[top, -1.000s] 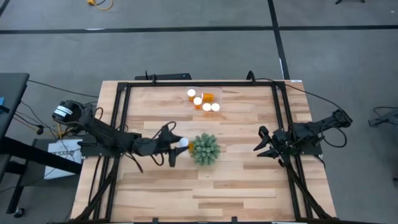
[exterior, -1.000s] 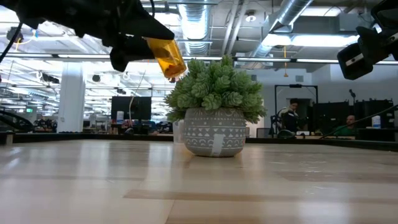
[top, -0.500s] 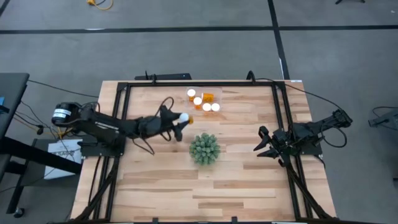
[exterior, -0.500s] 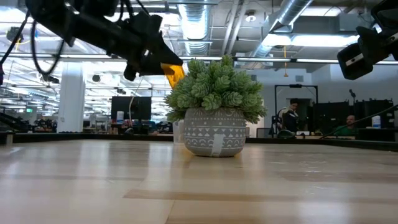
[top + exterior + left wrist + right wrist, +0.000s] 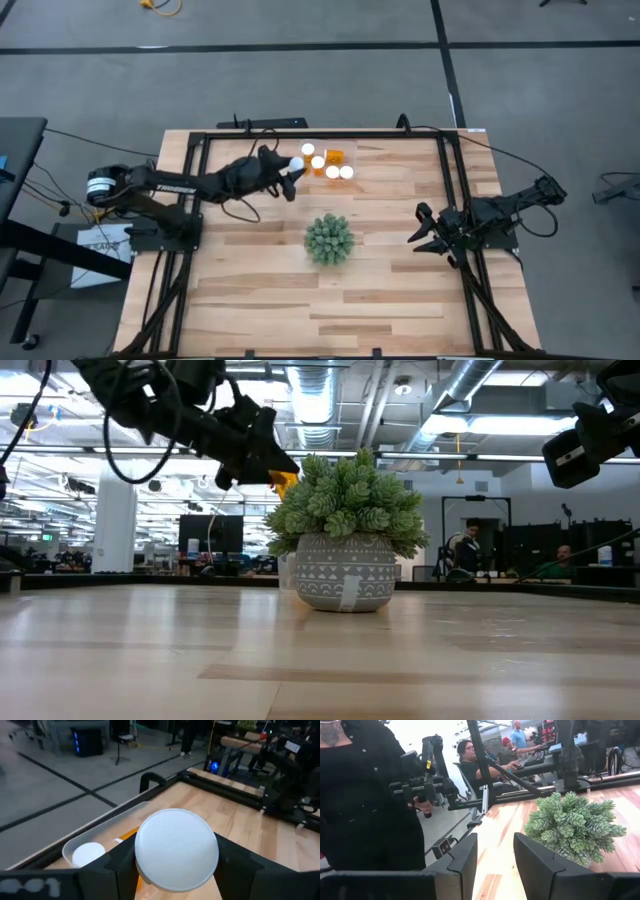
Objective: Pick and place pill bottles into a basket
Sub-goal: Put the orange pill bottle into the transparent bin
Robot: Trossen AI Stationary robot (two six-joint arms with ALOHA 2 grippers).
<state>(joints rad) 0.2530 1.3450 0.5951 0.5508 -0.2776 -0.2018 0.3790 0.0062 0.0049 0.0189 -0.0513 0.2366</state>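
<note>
The orange pill bottle, still held above the table, will be released by my left gripper in the near corner of the clear basket (image 5: 310, 170), next to the other bottles.
My left gripper (image 5: 290, 172) is shut on one orange pill bottle with a white cap (image 5: 176, 849), held above the table at the left end of the clear basket (image 5: 352, 150) by the far edge. Inside the basket lie several pill bottles (image 5: 333, 172), white caps showing; one cap (image 5: 89, 854) shows in the left wrist view. In the low view the held bottle (image 5: 283, 480) peeks out orange behind the plant. My right gripper (image 5: 415, 230) waits at the table's right side, its fingers a little apart with nothing between them (image 5: 495, 837). My left gripper pinches the bottle between its two fingers (image 5: 235, 865), one on each side just under the white cap (image 5: 150, 880). The fingers reach out nearly level from the table's left. The bottle is lifted clear of the table and tilted, cap up toward the wrist, orange body lower.
A spiky green plant in a grey patterned pot (image 5: 329, 240) stands mid-table, nearer than the basket. A black frame (image 5: 200, 150) runs round the table's edges. People sit and stand in the room beyond the table (image 5: 470, 755).
My left gripper has swung from beside the plant toward the table's far edge, up to the basket's left end, staying shut on the bottle. The bottle has travelled with it, clear of the table throughout. The right arm has kept still.
</note>
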